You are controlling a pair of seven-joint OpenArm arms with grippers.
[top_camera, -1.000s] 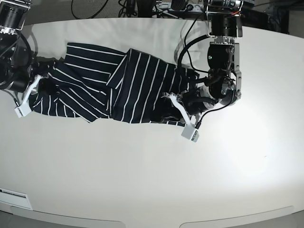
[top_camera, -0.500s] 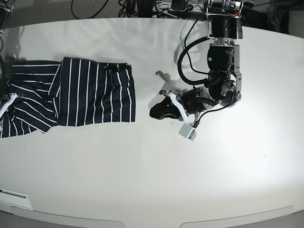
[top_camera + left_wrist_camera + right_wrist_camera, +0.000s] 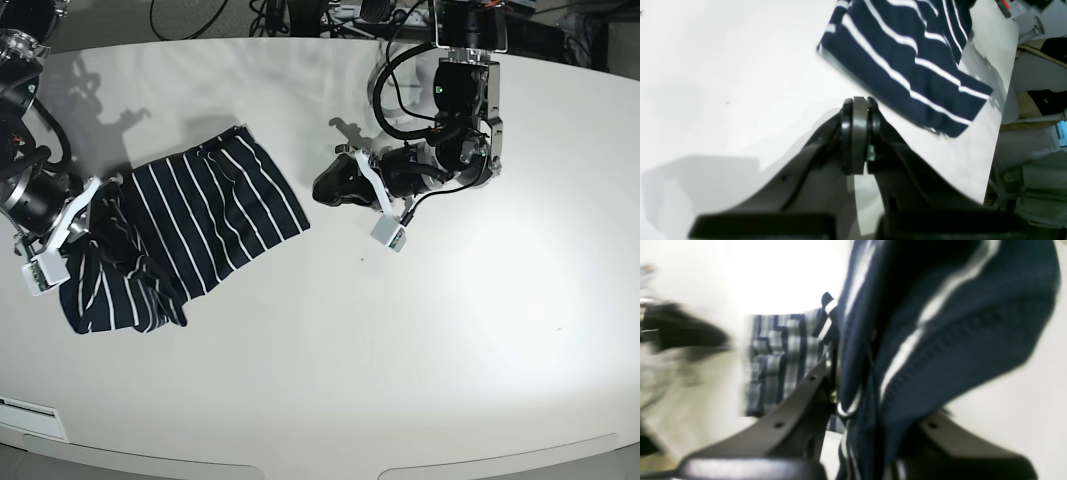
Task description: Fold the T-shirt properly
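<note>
The robot's right gripper needs to release the thick fold on the T-shirt's flat striped part (image 3: 270, 174) (image 3: 778, 360), near the edge that faces the left gripper.
The T-shirt (image 3: 195, 225), dark navy with thin white stripes, lies bunched on the left part of the white table (image 3: 330, 350). My right gripper (image 3: 97, 217) is at its left edge, shut on a thick fold of the cloth; in the right wrist view the T-shirt (image 3: 940, 350) fills the space between the fingers of the right gripper (image 3: 853, 380). My left gripper (image 3: 327, 187) hovers right of the shirt, shut and empty, apart from the cloth. The left wrist view shows the left gripper (image 3: 858, 106) closed, with a corner of the T-shirt (image 3: 907, 56) just beyond its tips.
Cables (image 3: 300, 15) and gear crowd the back edge of the table. The table's side edge (image 3: 998, 133) runs close to the shirt's corner in the left wrist view, with clutter beyond. The front edge (image 3: 320, 465) is near the camera.
The left gripper has stayed shut and empty and moved back. The right arm has dragged the shirt leftward, then swung it so it lies bunched at an angle.
</note>
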